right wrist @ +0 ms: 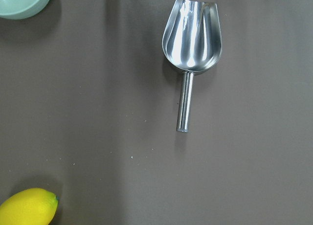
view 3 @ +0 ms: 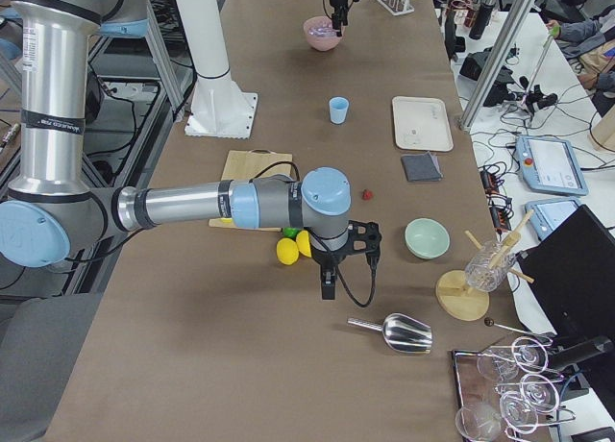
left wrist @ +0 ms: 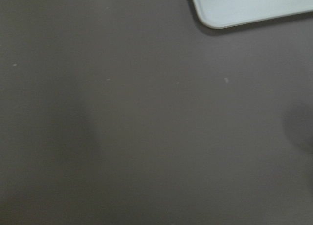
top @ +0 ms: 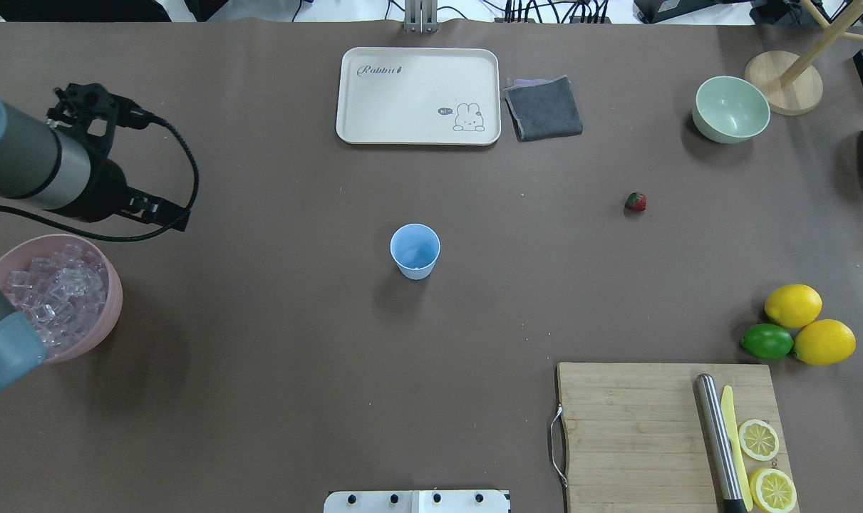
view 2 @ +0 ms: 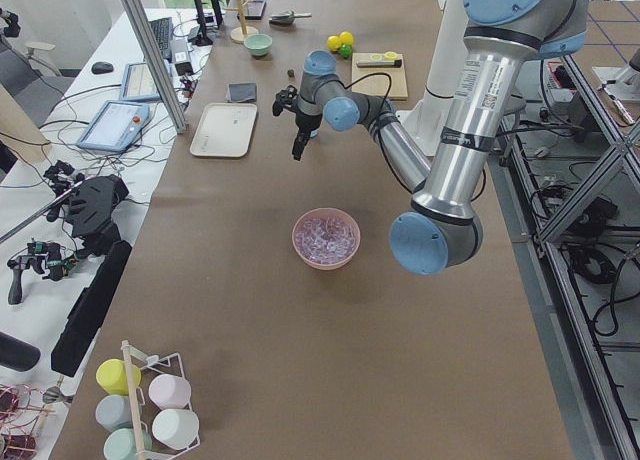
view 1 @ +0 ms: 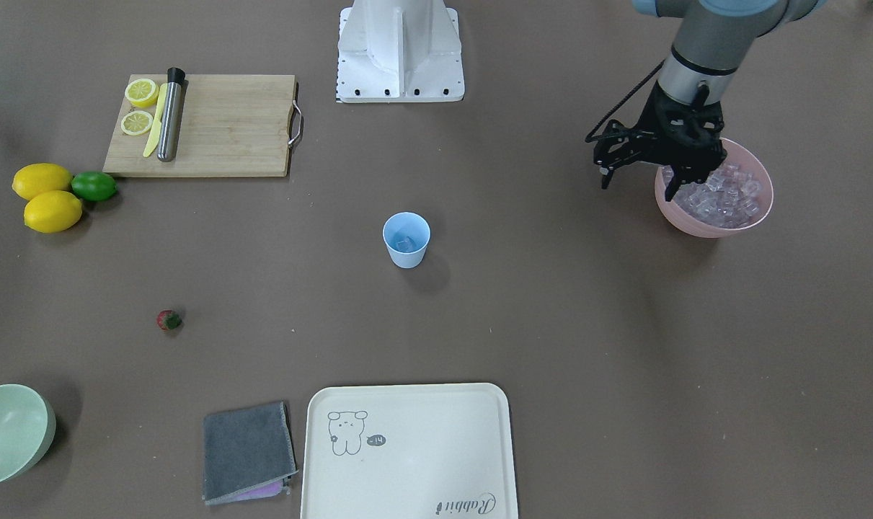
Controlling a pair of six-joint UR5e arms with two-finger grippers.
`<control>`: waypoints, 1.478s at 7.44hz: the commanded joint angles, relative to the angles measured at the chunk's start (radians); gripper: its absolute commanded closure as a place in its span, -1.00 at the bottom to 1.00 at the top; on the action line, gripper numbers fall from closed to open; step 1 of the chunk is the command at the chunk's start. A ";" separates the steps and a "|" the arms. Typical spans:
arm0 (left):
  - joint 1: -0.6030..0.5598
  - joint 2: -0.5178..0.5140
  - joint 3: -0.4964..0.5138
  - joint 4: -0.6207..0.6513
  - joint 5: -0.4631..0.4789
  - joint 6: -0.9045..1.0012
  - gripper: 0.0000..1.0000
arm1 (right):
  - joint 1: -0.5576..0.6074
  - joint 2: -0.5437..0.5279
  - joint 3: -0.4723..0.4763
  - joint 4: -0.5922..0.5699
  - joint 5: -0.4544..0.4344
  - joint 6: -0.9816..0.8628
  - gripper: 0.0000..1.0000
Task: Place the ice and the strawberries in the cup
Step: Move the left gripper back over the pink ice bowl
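My left gripper is to act next. It should close on an ice cube (view 1: pixel 703 200) in the pink bowl, on the side toward the light blue cup.
The light blue cup (view 1: pixel 406 249) stands upright mid-table, also in the overhead view (top: pixel 415 262), with some clear ice (view 1: pixel 407 244) inside. More ice cubes (view 1: pixel 724 198) fill the pink bowl (view 1: pixel 696 227), which also shows overhead (top: pixel 110 299). My left gripper (view 1: pixel 636 191) is open and empty, raised beside the bowl's rim on the cup side. The strawberry (view 1: pixel 169 319) lies alone on the table, also seen overhead (top: pixel 636 201). My right gripper (view 3: pixel 325 290) shows only in the exterior right view, near the lemons, and I cannot tell whether it is open or shut.
A cream tray (top: pixel 417 96), grey cloth (top: pixel 543 107) and pale green bowl (top: pixel 730 110) sit along the far edge. A cutting board (top: pixel 638 427) holds lemon slices and a muddler. Two lemons (top: pixel 823 342) and a lime (top: pixel 766 340) lie beside it. A metal scoop (right wrist: pixel 191 39) lies under my right wrist.
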 commanded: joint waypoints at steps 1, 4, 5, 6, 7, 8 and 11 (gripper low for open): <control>-0.015 0.185 0.013 -0.187 0.004 0.048 -0.98 | 0.000 0.000 -0.001 0.000 0.001 0.000 -1.00; -0.013 0.313 0.132 -0.489 0.004 0.077 -0.98 | 0.000 0.002 -0.004 0.000 0.001 0.000 -1.00; -0.013 0.296 0.167 -0.499 0.003 0.159 -0.98 | 0.000 0.002 -0.004 0.002 0.001 0.000 -1.00; -0.013 0.293 0.170 -0.501 -0.005 0.201 -0.98 | 0.000 0.002 -0.002 0.000 0.001 0.000 -1.00; -0.013 0.295 0.167 -0.502 -0.008 0.234 -0.97 | 0.000 0.002 -0.004 0.000 0.001 0.000 -1.00; -0.015 0.302 0.167 -0.504 -0.008 0.298 -0.97 | 0.000 0.002 -0.004 0.000 0.001 0.000 -1.00; -0.013 0.321 0.171 -0.504 -0.054 0.352 -0.95 | 0.000 0.002 -0.004 0.000 0.001 0.000 -1.00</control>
